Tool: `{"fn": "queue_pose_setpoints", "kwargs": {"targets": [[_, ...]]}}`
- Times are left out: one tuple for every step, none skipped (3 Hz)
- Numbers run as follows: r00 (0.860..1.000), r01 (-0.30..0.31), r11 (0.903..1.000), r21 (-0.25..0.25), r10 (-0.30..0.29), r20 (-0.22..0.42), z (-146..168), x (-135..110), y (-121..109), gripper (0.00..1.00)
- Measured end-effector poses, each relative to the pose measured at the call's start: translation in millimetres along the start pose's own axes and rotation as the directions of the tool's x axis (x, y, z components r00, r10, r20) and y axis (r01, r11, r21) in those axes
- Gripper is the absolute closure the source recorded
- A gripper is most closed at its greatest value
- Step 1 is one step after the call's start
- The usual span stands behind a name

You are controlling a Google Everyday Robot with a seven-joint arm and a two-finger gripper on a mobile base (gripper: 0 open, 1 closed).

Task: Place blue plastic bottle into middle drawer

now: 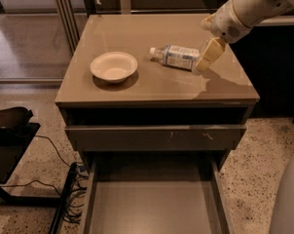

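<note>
The blue plastic bottle will be gripped around its base end (189, 58), the end away from its white cap, as my gripper closes there.
The blue plastic bottle (175, 56) lies on its side on the cabinet top (152, 89), white cap pointing left toward the bowl. My gripper (207, 39) hangs from the arm at the upper right, just right of the bottle's base. It is open and empty, and its lower cream finger (209, 55) is right at the bottle's base end. The middle drawer (152, 208) is pulled out at the bottom of the view, and its plain grey floor is bare.
A white round bowl (114, 66) sits on the left of the cabinet top. A shut drawer front with small white scuffs (156, 136) lies above the open drawer. A black stand (10, 130) and cables (64, 199) are on the floor at left.
</note>
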State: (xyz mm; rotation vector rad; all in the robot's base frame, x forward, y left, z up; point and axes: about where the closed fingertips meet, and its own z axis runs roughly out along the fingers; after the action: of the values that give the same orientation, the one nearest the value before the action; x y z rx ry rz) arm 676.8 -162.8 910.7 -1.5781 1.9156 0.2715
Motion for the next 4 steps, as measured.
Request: {"fn": "queue_pose_setpoints", "kwargs": {"targets": [[0.999,-0.032,0.9991,-0.027,0.032,-0.030,36,7,-18,0.00],[0.998,-0.047,0.9982,-0.038,0.045,-0.044,61,7,-32,0.00],[0.997,-0.060,0.9968,-0.053,0.058,-0.046,77,7,-38,0.00],[0.995,-0.086,0.9929,-0.082,0.082,-0.048,91,13,-35,0.00]]}}
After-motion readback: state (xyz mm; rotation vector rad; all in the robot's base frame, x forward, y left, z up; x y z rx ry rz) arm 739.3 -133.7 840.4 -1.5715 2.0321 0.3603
